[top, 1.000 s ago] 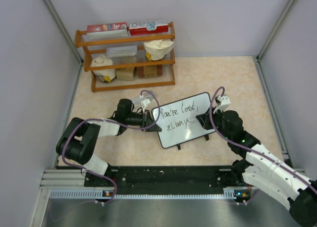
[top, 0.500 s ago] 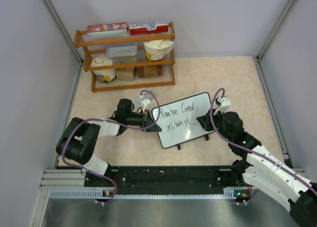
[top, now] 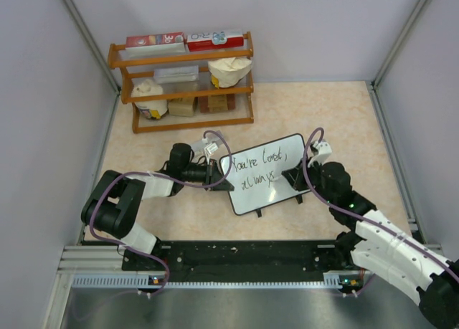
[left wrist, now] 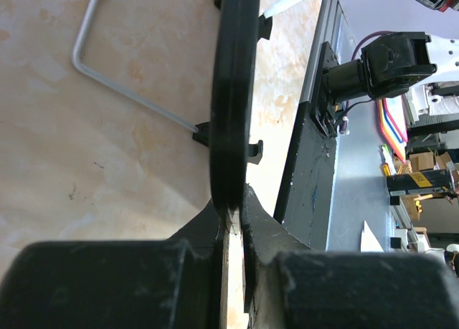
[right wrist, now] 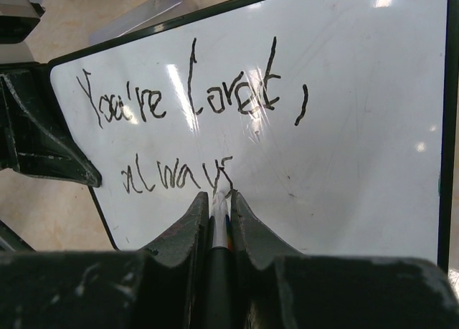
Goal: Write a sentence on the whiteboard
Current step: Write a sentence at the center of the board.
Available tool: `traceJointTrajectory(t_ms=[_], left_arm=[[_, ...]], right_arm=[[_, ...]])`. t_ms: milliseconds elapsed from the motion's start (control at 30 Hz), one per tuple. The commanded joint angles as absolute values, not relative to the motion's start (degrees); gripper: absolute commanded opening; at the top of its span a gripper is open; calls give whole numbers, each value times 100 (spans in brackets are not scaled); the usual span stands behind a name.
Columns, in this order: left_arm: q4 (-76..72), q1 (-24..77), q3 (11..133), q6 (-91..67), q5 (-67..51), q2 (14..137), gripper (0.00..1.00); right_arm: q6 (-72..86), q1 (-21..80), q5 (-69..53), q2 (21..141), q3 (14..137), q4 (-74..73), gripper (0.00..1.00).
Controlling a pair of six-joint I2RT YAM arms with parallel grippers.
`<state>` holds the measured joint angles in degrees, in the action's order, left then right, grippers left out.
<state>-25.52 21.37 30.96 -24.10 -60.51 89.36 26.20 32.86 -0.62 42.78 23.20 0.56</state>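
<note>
Next, I let go of the marker with my right gripper on the tabletop [top: 280, 220] between the lower edge of the whiteboard and the black rail.
The whiteboard [top: 267, 173] stands tilted mid-table, white with a thin black frame. The sentence [right wrist: 190, 92] on it runs in two lines of black script, roughly "You're loved, always". My left gripper [top: 214, 175] is shut on the whiteboard's left edge [left wrist: 231, 92], which shows edge-on in the left wrist view. My right gripper [right wrist: 221, 198] is shut on a marker [right wrist: 220, 214], whose tip touches the board at the end of the lower line. In the top view the right gripper [top: 295, 177] sits over the board's right part.
A wooden shelf rack [top: 183, 82] with boxes and bags stands at the back left. The board's wire stand [left wrist: 122, 85] rests on the tabletop behind it. Grey walls enclose the table on three sides; the black rail [top: 244, 256] runs along the near edge.
The right gripper has shifted slightly with the marker on the lower line, and the last strokes of the word have grown. The left arm and the board have stayed still.
</note>
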Motion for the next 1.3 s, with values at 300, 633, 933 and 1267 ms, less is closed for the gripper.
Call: traceJointTrajectory(t_ms=[300, 633, 933, 1267], left_arm=[[-2435, 2188, 3050, -2162, -5994, 8903, 0], [-2435, 2180, 3050, -2162, -5994, 8894, 0], [-2435, 2188, 3059, -2162, -6003, 8912, 0], [-2443, 2188, 3067, -2162, -5994, 8895, 0]], right_arm=[[2698, 3252, -27, 3604, 2356, 18, 0], [2628, 2945, -18, 3603, 2285, -307, 0], [2602, 2944, 272, 3972, 2215, -229, 0], [2645, 2953, 317, 3447, 2373, -509, 0]])
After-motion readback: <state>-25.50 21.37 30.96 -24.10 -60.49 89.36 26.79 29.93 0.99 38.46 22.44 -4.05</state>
